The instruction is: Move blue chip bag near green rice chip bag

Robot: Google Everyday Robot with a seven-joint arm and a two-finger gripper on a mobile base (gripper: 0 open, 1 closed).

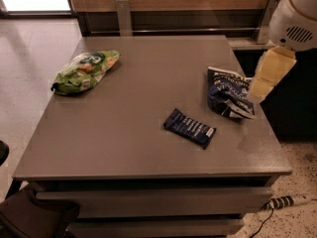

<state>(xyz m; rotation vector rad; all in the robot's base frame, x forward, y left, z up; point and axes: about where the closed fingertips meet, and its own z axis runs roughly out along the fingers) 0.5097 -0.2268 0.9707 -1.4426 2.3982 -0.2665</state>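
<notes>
Next, the gripper closes on the crinkled middle [228, 89] of the blue chip bag.
The blue chip bag [228, 92], wrinkly navy foil with white print, lies near the right edge of the grey table [143, 103]. The green rice chip bag [85, 70], puffy and light green, lies at the table's far left. The two bags are far apart. My gripper [258, 89], cream-coloured, hangs from the white arm [297, 19] at the right. Its tip is just beside the right edge of the blue bag and holds nothing that I can see.
A smaller flat dark blue bar wrapper [190, 128] with white stripes lies in the table's front middle. A wooden wall with metal brackets [124, 14] runs behind. A power strip [287, 201] lies on the floor at the lower right.
</notes>
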